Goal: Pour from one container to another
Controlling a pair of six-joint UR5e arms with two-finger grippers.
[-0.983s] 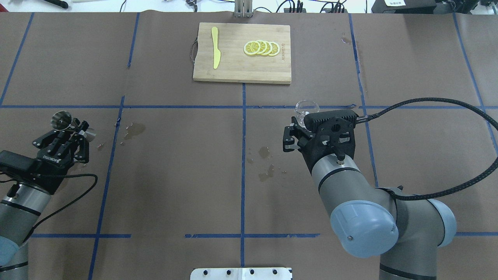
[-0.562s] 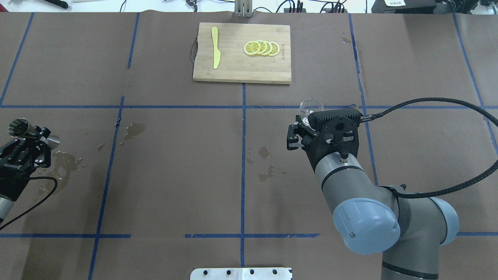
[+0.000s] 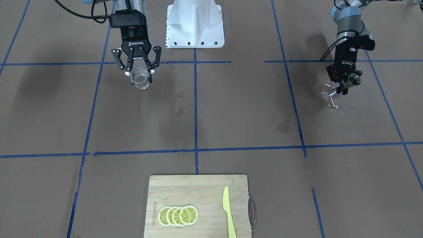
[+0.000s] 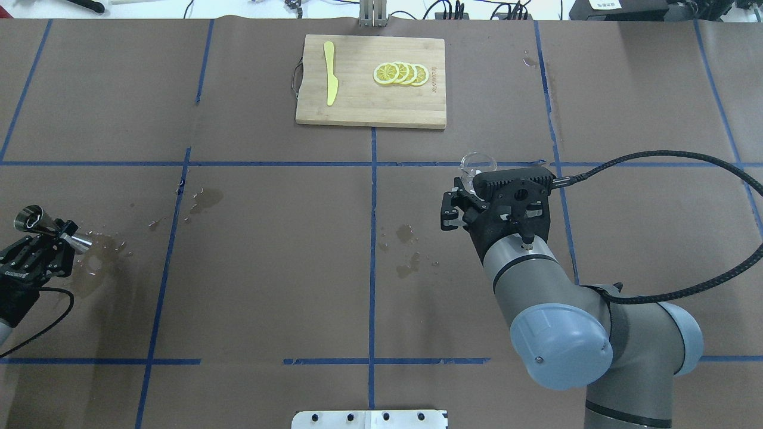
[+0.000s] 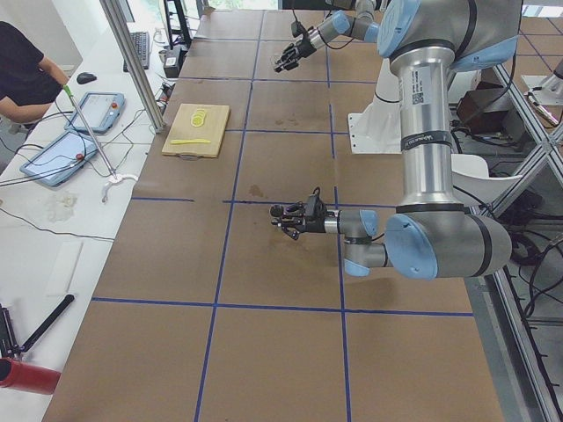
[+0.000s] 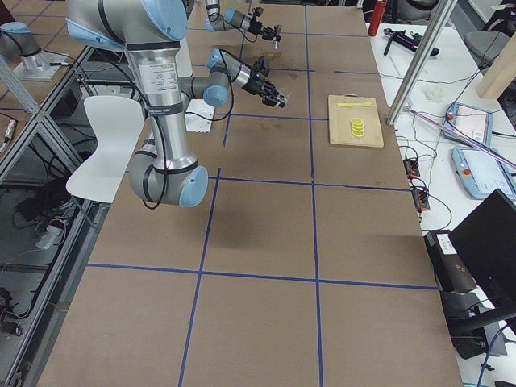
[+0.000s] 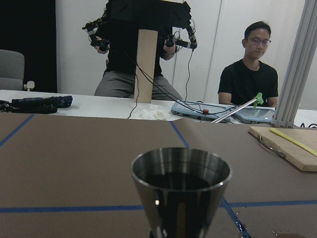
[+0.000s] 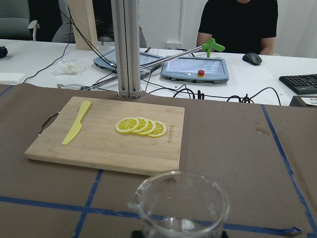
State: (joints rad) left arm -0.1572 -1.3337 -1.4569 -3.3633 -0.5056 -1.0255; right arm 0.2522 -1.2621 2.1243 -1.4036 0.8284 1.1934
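Note:
Next, my left gripper sets the steel jigger down upright on the table, in the puddle (image 3: 327, 92) under it.
My left gripper (image 4: 59, 231) is shut on the waist of the steel jigger (image 4: 30, 219) at the table's far left edge. The jigger (image 7: 181, 191) fills the left wrist view, upright with a dark inside. In the front-facing view the left gripper (image 3: 343, 84) holds the jigger (image 3: 354, 79) just above a wet patch. My right gripper (image 4: 471, 186) is shut on the clear glass cup (image 4: 478, 162), right of the table's centre. The cup (image 3: 141, 81) hangs above the table from the right gripper (image 3: 138, 71). It (image 8: 181, 208) looks almost empty in the right wrist view.
A wooden cutting board (image 4: 369, 107) at the far middle carries lemon slices (image 4: 400, 73) and a yellow knife (image 4: 329, 72). Wet spots (image 4: 407, 250) mark the paper near the centre, and a puddle (image 4: 98, 253) lies by the left gripper. Operators sit beyond the far edge.
My left arm has pulled the jigger far to the left and a little nearer, uncovering a puddle on the paper. The right gripper with the cup has shifted slightly to the right.

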